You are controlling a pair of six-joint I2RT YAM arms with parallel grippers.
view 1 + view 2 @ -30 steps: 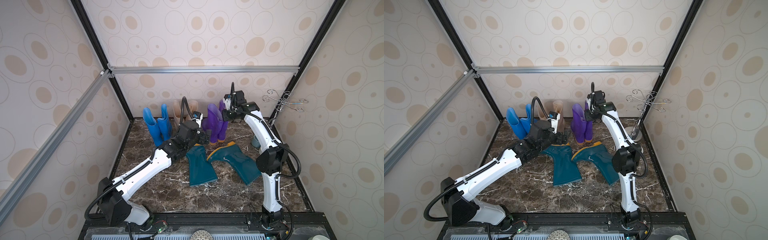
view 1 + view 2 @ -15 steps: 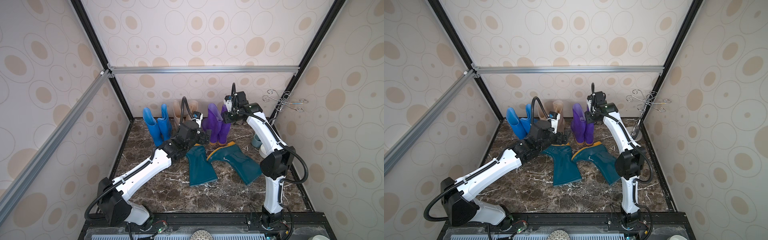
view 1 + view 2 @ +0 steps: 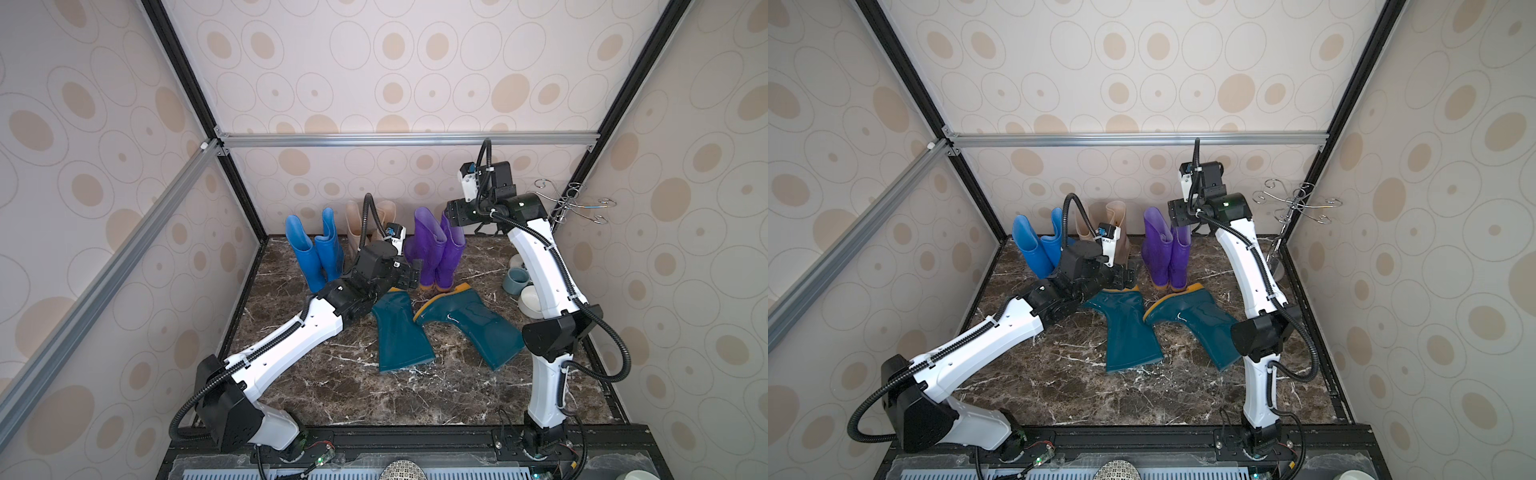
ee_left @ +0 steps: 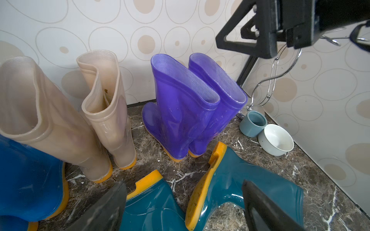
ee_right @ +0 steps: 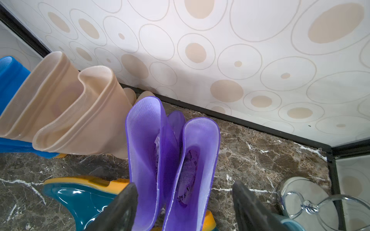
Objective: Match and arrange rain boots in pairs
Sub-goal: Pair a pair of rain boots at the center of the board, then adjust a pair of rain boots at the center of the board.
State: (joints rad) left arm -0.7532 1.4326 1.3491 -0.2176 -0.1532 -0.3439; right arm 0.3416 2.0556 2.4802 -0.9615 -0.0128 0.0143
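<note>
The purple pair stands crooked with a gap to the beige pair, so I need to use my right gripper to pinch the purple boots' adjoining walls (image 5: 169, 175) and move them closer.
The rain boots stand in pairs along the back wall: blue (image 3: 316, 249), beige (image 3: 353, 226) and purple (image 3: 436, 249). Two dark teal boots lie flat in front, one (image 3: 399, 332) beside the other (image 3: 469, 328), with their orange soles toward the wall. My left gripper (image 3: 409, 274) hangs open low over the sole end of the left teal boot (image 4: 152, 206), holding nothing. My right gripper (image 3: 455, 216) is open just above the purple pair (image 5: 172, 152). Its fingers (image 5: 124, 208) straddle the two shaft tops without gripping them.
A grey-blue cup (image 3: 514, 279) and a white bowl (image 3: 530, 301) sit on the marble floor by the right wall, behind my right arm. A chrome wire rack (image 3: 573, 203) stands in the back right corner. The back wall is close behind the boots.
My right gripper has opened and let go of the right purple boot, which now stands beside its mate. The right arm's elbow has shifted. My left arm has not moved.
</note>
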